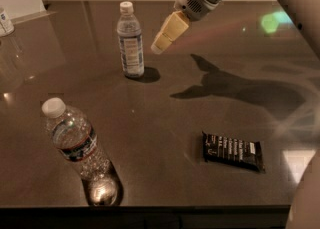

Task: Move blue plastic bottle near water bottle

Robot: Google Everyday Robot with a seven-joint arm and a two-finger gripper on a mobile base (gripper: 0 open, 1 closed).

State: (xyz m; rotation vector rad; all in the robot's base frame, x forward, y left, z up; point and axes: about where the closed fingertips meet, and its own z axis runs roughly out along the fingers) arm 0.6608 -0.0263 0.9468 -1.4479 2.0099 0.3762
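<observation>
Next, my gripper grips the upper half (130,35) of the blue plastic bottle, under its white cap, to carry it toward the water bottle.
The blue plastic bottle (130,40) stands upright at the back of the dark table, slim with a white cap and a tall pale label. The water bottle (76,140) stands at the front left, wider and ribbed, with a white cap and a dark label band. My gripper (167,33) hangs in the air just to the right of the blue bottle, near its upper half, with its pale fingers pointing down and left. It holds nothing and is apart from the bottle.
A dark snack bar wrapper (233,151) lies at the front right. The arm's shadow (235,88) falls across the table's right half. A small white container (5,22) stands at the far left edge. The table's front edge (150,207) runs along the bottom.
</observation>
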